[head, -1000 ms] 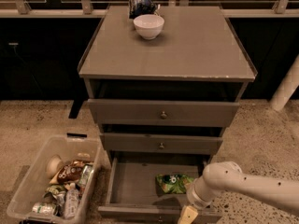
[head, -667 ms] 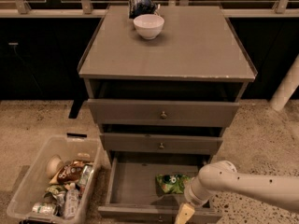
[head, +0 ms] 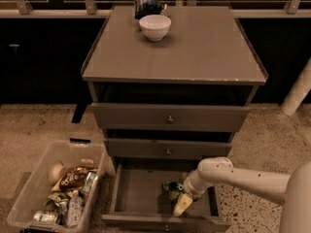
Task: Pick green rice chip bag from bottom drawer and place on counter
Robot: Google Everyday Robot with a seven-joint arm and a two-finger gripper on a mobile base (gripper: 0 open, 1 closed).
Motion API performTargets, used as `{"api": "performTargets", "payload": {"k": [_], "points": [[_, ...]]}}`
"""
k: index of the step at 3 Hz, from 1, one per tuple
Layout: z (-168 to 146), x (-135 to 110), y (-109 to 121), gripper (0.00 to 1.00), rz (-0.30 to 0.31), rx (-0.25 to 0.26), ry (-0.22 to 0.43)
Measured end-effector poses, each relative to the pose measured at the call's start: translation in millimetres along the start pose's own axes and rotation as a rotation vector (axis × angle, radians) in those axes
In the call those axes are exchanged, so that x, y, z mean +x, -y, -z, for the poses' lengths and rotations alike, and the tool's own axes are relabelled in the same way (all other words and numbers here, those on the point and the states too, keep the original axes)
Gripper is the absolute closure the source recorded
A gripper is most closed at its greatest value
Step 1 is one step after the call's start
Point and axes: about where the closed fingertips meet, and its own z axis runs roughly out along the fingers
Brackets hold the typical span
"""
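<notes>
The green rice chip bag's end [head: 182, 192] nearest the white arm, inside the open bottom drawer, will be gripped by my gripper.
The green rice chip bag [head: 171, 189] lies on the floor of the open bottom drawer [head: 138, 193], right of its middle. My gripper [head: 181, 203] hangs at the end of the white arm that reaches in from the right. It is down inside the drawer, right beside the bag and partly covering its right side. One cream fingertip [head: 181, 207] points down toward the drawer's front. The counter [head: 194, 47] is the grey top of the cabinet, above the two upper drawers.
A white bowl [head: 154, 26] and a dark blue bag [head: 146, 5] stand at the back of the counter. A clear plastic bin [head: 29, 198] with several cans and packets sits on the floor left of the cabinet. A white post [head: 297, 93] stands at the right.
My gripper and arm have moved left and deeper into the bottom drawer, closing in on the green bag. The bag has not visibly moved.
</notes>
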Motion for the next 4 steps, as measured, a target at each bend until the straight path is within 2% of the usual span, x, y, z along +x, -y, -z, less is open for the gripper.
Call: {"api": "performTargets", "payload": {"k": [1, 2, 3, 4], "points": [[12, -8, 40, 0.00, 0.016, 0.067, 0.026], [12, -8, 40, 0.00, 0.012, 0.066, 0.026], [-3, 1, 56, 0.00, -0.007, 0.068, 0.006], [-35, 24, 85, 0.00, -0.048, 0.064, -0.007]]}}
